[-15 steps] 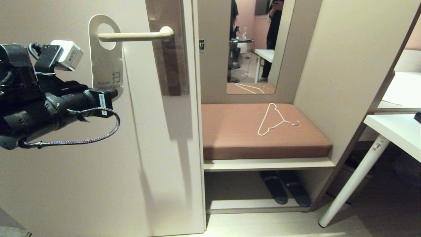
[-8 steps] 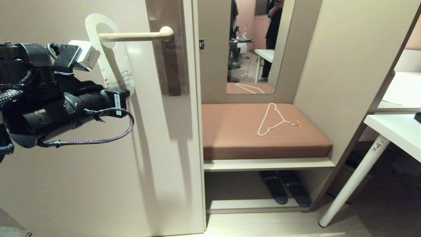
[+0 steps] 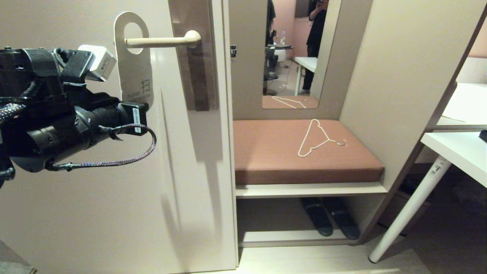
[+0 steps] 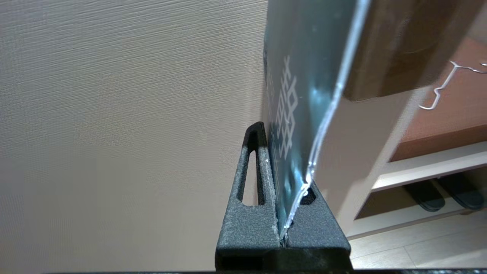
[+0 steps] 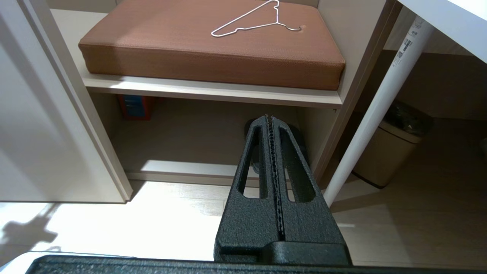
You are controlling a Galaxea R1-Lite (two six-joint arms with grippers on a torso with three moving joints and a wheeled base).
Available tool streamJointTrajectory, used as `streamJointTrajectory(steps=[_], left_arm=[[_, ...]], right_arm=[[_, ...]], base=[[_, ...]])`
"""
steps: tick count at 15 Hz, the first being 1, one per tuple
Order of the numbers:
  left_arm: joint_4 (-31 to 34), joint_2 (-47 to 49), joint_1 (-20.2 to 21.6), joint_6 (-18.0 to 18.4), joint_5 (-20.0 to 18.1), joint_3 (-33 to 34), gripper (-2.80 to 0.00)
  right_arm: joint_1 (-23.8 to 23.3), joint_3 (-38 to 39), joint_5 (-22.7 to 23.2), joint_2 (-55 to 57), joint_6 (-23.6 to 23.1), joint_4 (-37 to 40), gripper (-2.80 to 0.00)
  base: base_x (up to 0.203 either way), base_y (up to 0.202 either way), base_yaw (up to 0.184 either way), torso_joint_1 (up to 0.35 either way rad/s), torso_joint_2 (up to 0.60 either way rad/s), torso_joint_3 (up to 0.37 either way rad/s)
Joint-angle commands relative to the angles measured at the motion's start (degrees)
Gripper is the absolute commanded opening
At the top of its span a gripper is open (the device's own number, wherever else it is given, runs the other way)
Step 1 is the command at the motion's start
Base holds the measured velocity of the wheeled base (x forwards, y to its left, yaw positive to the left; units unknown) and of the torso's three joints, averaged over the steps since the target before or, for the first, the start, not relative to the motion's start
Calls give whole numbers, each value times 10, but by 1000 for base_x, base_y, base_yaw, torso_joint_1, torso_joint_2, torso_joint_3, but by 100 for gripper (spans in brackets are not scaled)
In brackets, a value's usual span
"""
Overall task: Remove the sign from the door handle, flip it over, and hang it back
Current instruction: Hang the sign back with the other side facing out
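Observation:
The robot's left gripper needs to let go of the sign so that it hangs just below the middle of the cream lever (image 3: 167, 68), beside the brownish plate.
The sign (image 3: 134, 68) hangs on the door handle (image 3: 163, 40), the cream lever passing through its oval hole. Its white printed side faces me in the head view; the teal side (image 4: 304, 76) faces the door. My left gripper (image 4: 283, 171) is shut on the sign's lower end, reaching in from the left at about the height of the card's bottom edge. The handle sits on a tall brownish plate (image 3: 194, 57). My right gripper (image 5: 271, 118) is shut with nothing in it, parked low and pointing at the floor under the bench.
A white wire hanger (image 3: 315, 139) lies on the brown bench cushion (image 3: 274, 160) right of the door. Dark slippers (image 3: 329, 220) sit beneath it. A mirror (image 3: 296, 53) reflects a person. A white table (image 3: 456, 152) stands at the right, a bin (image 5: 392, 148) behind its leg.
My left arm has moved right with the sign in its grip. The sign tilted, then slid further along the handle toward the plate and now hangs straight.

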Motion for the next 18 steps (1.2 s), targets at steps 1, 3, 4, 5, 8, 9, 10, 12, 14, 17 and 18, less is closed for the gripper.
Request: streamJointTrajectory(steps=[1, 3, 4, 5, 8, 9, 10, 12, 14, 17, 18], left_arm=[[-2, -3, -17, 1, 10, -2, -280], [-2, -2, -42, 0, 26, -2, -280], [-2, 0, -48, 0, 28, -2, -280], [-2, 0, -49, 0, 28, -2, -280], [-2, 3, -53, 1, 28, -2, -280], [-2, 6, -54, 1, 28, -2, -280], [-2, 10, -57, 1, 28, -2, -280], [-2, 21, -61, 1, 28, -8, -280], [-2, 36, -69, 1, 29, -25, -280], [-1, 57, -87, 1, 37, -43, -280], [-1, 60, -93, 1, 40, -43, -280]], right_arm=[[0, 0, 0, 1, 0, 0, -280], [0, 0, 0, 1, 0, 0, -280], [0, 0, 0, 1, 0, 1, -280], [0, 0, 0, 1, 0, 0, -280], [0, 0, 0, 1, 0, 0, -280], [0, 0, 0, 1, 0, 1, -280], [0, 0, 0, 1, 0, 1, -280], [0, 0, 0, 1, 0, 1, -280], [0, 0, 0, 1, 0, 0, -280], [0, 0, 0, 1, 0, 0, -280], [0, 0, 0, 1, 0, 1, -280]], base=[[0, 0, 0, 0, 0, 0], [0, 0, 0, 0, 0, 0], [0, 0, 0, 0, 0, 0], [0, 0, 0, 0, 0, 0], [0, 0, 0, 0, 0, 0], [0, 0, 0, 0, 0, 0], [0, 0, 0, 0, 0, 0], [0, 0, 0, 0, 0, 0], [0, 0, 0, 0, 0, 0], [0, 0, 0, 0, 0, 0], [0, 0, 0, 0, 0, 0]])
